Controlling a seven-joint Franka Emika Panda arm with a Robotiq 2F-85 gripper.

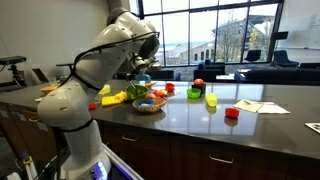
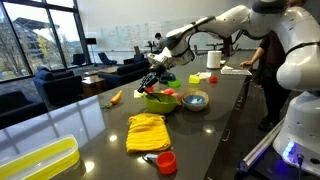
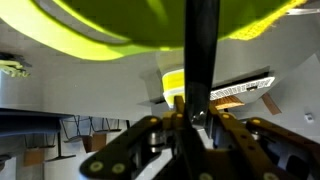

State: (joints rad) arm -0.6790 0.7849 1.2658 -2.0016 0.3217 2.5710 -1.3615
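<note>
The thin black handle, now between my gripper's fingers at the green bowl, will slip out of my grip before the fingers open and will be left lying in the lime-green bowl [image 1: 138, 91] [image 3: 165, 14], next to the woven bowl.
My gripper [image 2: 155, 76] hangs just above a lime-green bowl [image 2: 160, 101] on the dark countertop, and it also shows in an exterior view [image 1: 140, 76]. In the wrist view the jaws [image 3: 200, 122] are shut on a thin black handle [image 3: 203, 55] that runs from between the fingers toward the green bowl [image 3: 150, 25]. The bowl fills the top of that view. Red items lie beside the bowl. What the handle's far end looks like is hidden.
A woven bowl [image 2: 195, 100] stands beside the green one. A yellow cloth [image 2: 147, 131], a red cup [image 2: 166, 162] and a yellow tray [image 2: 40, 160] lie nearer. A green cup [image 1: 211, 99], a red block [image 1: 232, 113] and papers [image 1: 255, 106] sit further along the counter.
</note>
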